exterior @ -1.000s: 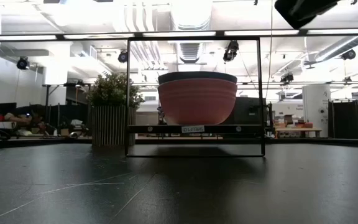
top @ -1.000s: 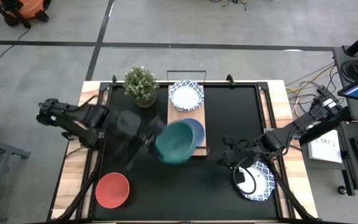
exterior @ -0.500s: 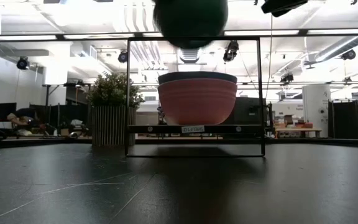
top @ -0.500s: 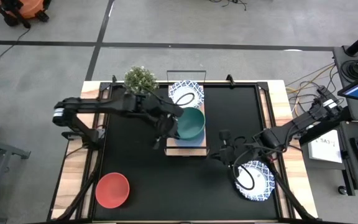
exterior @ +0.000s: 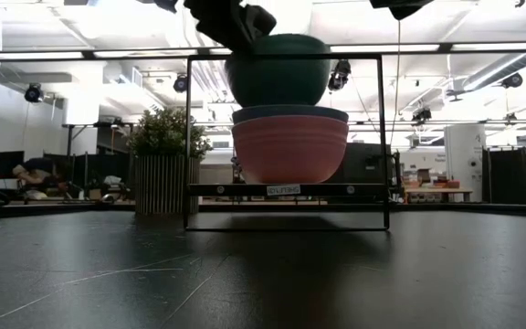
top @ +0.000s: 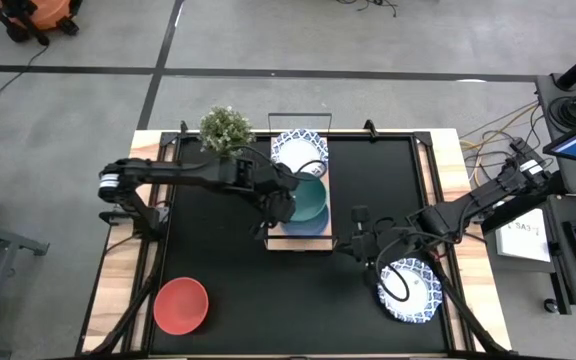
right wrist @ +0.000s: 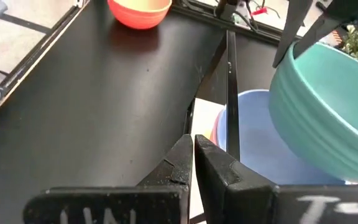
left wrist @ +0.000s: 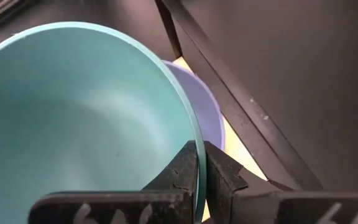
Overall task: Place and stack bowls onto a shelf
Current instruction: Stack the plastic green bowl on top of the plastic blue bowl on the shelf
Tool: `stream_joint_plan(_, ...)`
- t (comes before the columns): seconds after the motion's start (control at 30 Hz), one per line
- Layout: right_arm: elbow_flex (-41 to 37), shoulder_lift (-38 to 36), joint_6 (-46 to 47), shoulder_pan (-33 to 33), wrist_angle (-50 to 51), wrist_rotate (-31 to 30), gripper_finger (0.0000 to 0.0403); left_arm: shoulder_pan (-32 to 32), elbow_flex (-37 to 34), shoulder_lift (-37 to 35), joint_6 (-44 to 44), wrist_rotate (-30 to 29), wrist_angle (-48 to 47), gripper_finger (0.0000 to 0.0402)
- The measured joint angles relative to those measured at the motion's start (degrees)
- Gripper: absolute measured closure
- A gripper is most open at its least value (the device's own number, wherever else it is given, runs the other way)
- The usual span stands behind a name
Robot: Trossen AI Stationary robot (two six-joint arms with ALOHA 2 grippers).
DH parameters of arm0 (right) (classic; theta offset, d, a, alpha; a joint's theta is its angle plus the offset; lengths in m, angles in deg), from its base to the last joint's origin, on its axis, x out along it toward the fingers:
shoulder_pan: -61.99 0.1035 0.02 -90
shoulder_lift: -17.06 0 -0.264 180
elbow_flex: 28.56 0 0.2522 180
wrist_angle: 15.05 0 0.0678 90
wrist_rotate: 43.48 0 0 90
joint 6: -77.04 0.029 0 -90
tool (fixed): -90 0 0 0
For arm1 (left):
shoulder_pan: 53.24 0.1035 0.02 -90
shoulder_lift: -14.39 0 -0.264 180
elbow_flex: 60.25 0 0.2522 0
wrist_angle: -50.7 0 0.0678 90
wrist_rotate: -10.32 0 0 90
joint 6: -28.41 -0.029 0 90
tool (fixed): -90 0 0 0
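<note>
The green bowl hangs tilted, off-center over the blue bowl; next I release it there, then bring my right gripper to the green bowl's rim (left wrist: pixel 192 117) to level it.
My left gripper (top: pixel 286 205) is shut on a green bowl (top: pixel 308 197) and holds it over the near half of the shelf (top: pixel 303 242). Under it, a blue bowl (exterior: pixel 290 113) sits nested in a pink bowl (exterior: pixel 290 148) on the shelf board (exterior: pixel 286 189). Whether the green bowl touches the blue one, I cannot tell. White blue-patterned bowls (top: pixel 299 152) rest on the shelf's far half. My right gripper (top: pixel 348 238) is shut on nothing beside the shelf's near right corner. A red bowl (top: pixel 181 305) and another patterned bowl (top: pixel 411 288) sit on the mat. My left gripper pinches the green bowl's rim (left wrist: pixel 194 134) on the side toward the table's left, one finger (left wrist: pixel 179 174) inside the bowl and one outside. The fingers come from above and the left, slanting down. The bowl hangs slightly tilted, its bottom level with the blue bowl's rim.
A potted plant (top: pixel 226 130) stands just left of the shelf's far end. The shelf's black wire frame (exterior: pixel 377 137) rises around the bowls. The black mat (top: pixel 218 260) lies bare between the shelf and the red bowl.
My left gripper swung the green bowl from the shelf's near left corner, up and toward the far edge, until it was over the blue and pink stack. It then lowered the bowl down to the blue bowl's rim. My right gripper drifted slightly toward the shelf.
</note>
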State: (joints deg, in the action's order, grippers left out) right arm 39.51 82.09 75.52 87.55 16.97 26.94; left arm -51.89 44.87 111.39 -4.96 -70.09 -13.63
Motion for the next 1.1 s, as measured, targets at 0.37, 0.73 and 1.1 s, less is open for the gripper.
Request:
stream_joint_plan(0.37,0.0,0.0,0.4,-0.1,-0.7,0.0,0.0394,0.0,0.0,1.4,0.4,-0.2,-0.5,0.0394)
stream_joint_plan(0.73,0.0,0.0,0.4,-0.1,-1.4,0.0,0.0394,0.5,0.0,1.4,0.5,-0.2,-0.5,0.0318)
stream_joint_plan(1.1,0.0,0.0,-1.3,-0.6,-5.9,0.0,0.0394,0.6,1.2,0.9,1.2,-0.1,-6.9,0.0234)
